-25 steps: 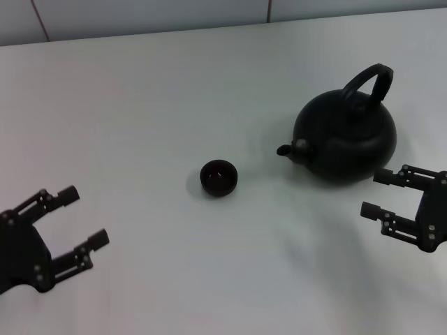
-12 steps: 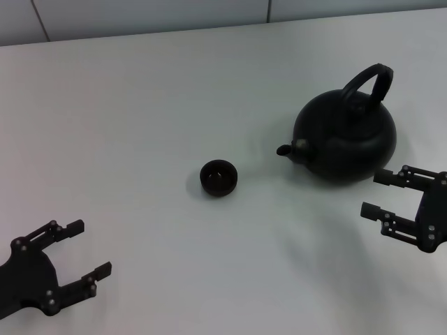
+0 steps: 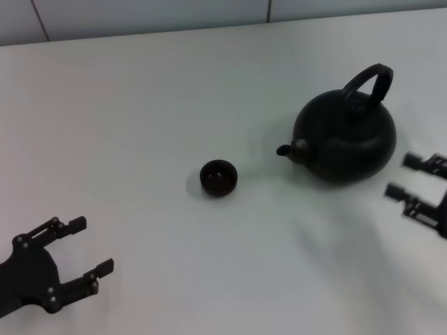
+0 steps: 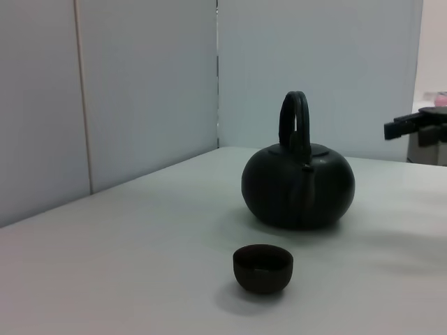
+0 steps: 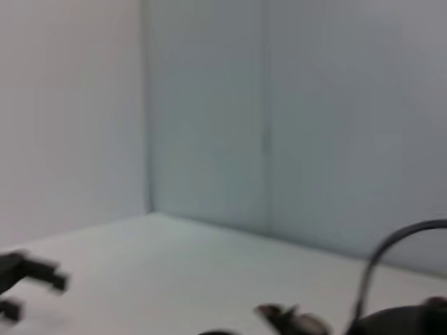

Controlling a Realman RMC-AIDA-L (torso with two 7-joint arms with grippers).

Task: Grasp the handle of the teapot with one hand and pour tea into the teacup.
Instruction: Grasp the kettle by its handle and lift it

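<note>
I need to next close my right gripper on the back of the teapot's handle (image 3: 380,88), the part that is farthest from the teapot's spout.
The matte black teapot (image 3: 346,139) stands upright on the white table at the right, spout pointing left, its arched handle (image 3: 369,80) rising over the lid. It also shows in the left wrist view (image 4: 298,185). The small dark teacup (image 3: 218,177) sits left of the spout, apart from the pot, and shows in the left wrist view (image 4: 262,267). My right gripper (image 3: 403,174) is open and empty at the right edge, just right of the teapot. My left gripper (image 3: 87,246) is open and empty at the near left.
The white table (image 3: 174,98) meets a pale panelled wall (image 3: 140,14) at the far edge. In the right wrist view, part of the teapot's handle (image 5: 391,248) shows low against the wall.
My right gripper has moved right, toward the frame edge and away from the teapot. My left gripper dropped toward the near edge a second ago and has held still since.
</note>
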